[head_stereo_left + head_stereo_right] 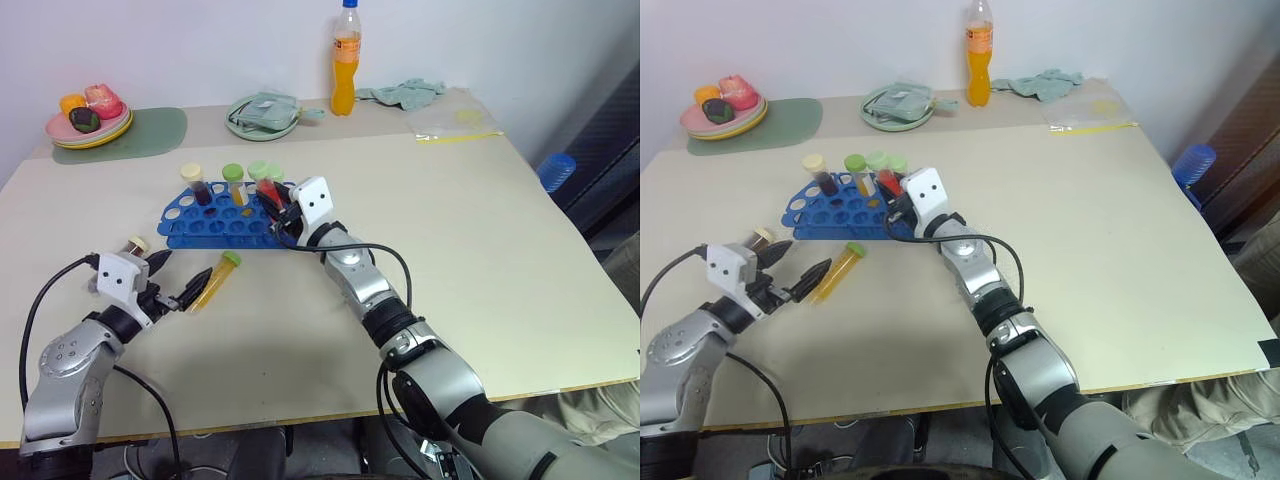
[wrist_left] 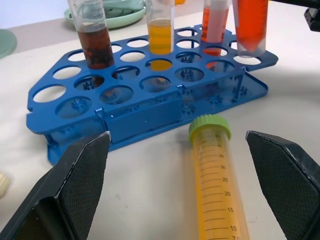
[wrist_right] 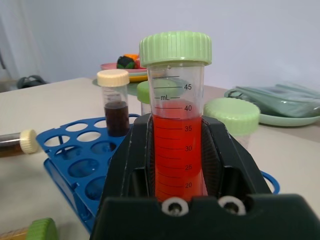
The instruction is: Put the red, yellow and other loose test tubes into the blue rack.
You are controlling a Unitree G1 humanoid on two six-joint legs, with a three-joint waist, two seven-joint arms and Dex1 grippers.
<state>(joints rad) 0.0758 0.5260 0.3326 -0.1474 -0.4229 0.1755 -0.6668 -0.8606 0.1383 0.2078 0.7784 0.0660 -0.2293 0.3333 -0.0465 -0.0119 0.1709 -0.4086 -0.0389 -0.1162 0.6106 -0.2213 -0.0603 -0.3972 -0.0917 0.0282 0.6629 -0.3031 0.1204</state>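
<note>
I will lower the red test tube with my right gripper and let go of it in the blue rack's front-row hole (image 1: 277, 227), ahead of the other red tube.
The blue rack (image 1: 215, 228) stands mid-table with a dark brown tube (image 1: 196, 184), a yellow tube (image 2: 160, 35) and a red tube (image 2: 215, 27) upright in it. My right gripper (image 1: 278, 212) is shut on a red, green-capped test tube (image 3: 176, 135), held upright over the rack's right end with its tip close above the top plate. A yellow test tube (image 2: 216, 185) with a green cap lies on the table in front of the rack, cap toward it. My left gripper (image 1: 180, 275) is open, its fingers (image 2: 75, 185) either side of that tube's lower end. A cream-capped dark tube (image 1: 135, 243) lies beside my left gripper.
At the back stand a plate of toy food (image 1: 88, 125) on a green mat (image 1: 140, 133), a green dish (image 1: 262, 115), an orange drink bottle (image 1: 345, 62), a cloth (image 1: 405, 93) and a plastic bag (image 1: 455, 125). Black cables (image 1: 395, 262) trail along both arms.
</note>
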